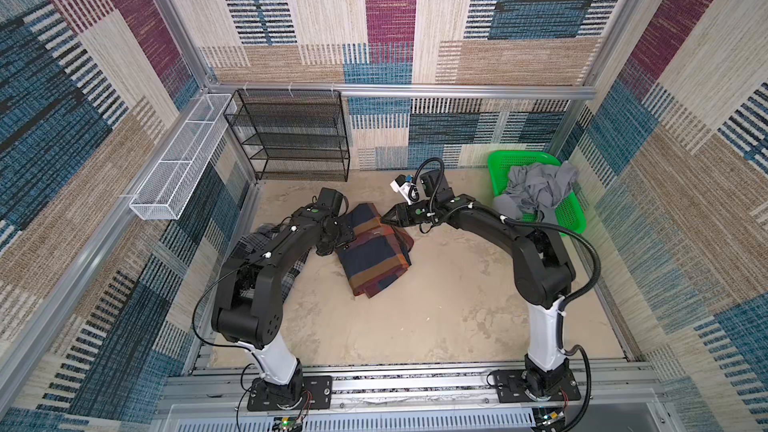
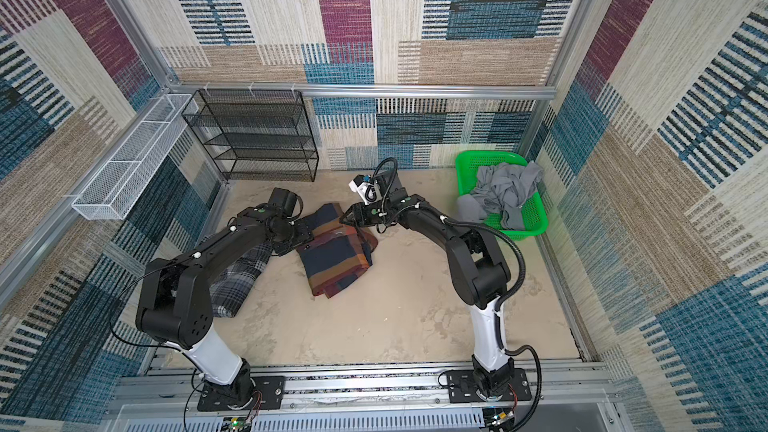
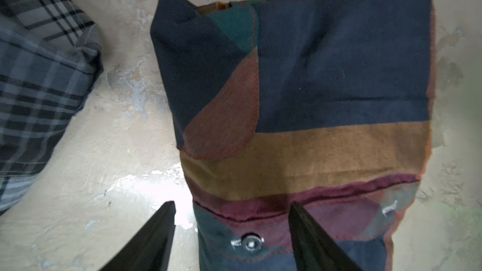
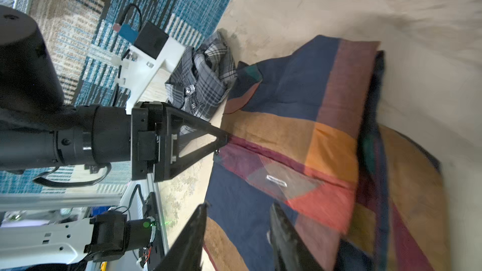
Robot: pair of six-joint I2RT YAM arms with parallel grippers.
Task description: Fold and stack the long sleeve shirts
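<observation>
The checked shirt lies slanted, far back; next my right gripper takes the shirt's far edge (image 1: 364, 205) to help straighten it closer before the next fold.
In both top views a folded long sleeve shirt in navy, orange and red checks (image 1: 376, 259) (image 2: 336, 259) lies mid-table. Another long sleeve shirt, grey plaid (image 2: 237, 280) (image 3: 39, 87) (image 4: 203, 82), lies crumpled to its left, mostly under my left arm. My left gripper (image 1: 347, 241) (image 3: 232, 205) is open at the checked shirt's (image 3: 339, 74) left edge. It straddles the hem by a snap button, one finger over the table and one over the cloth. My right gripper (image 1: 384, 220) (image 4: 239, 205) is open just above the shirt's far corner (image 4: 300, 126), nothing pinched.
A green basket (image 1: 498, 160) holding grey clothes (image 1: 536, 189) stands at the back right. Against the back wall on the left is a black mesh shelf (image 1: 291, 135). A white wire basket (image 1: 178, 168) hangs on the left wall. The table is bare sandy surface in front.
</observation>
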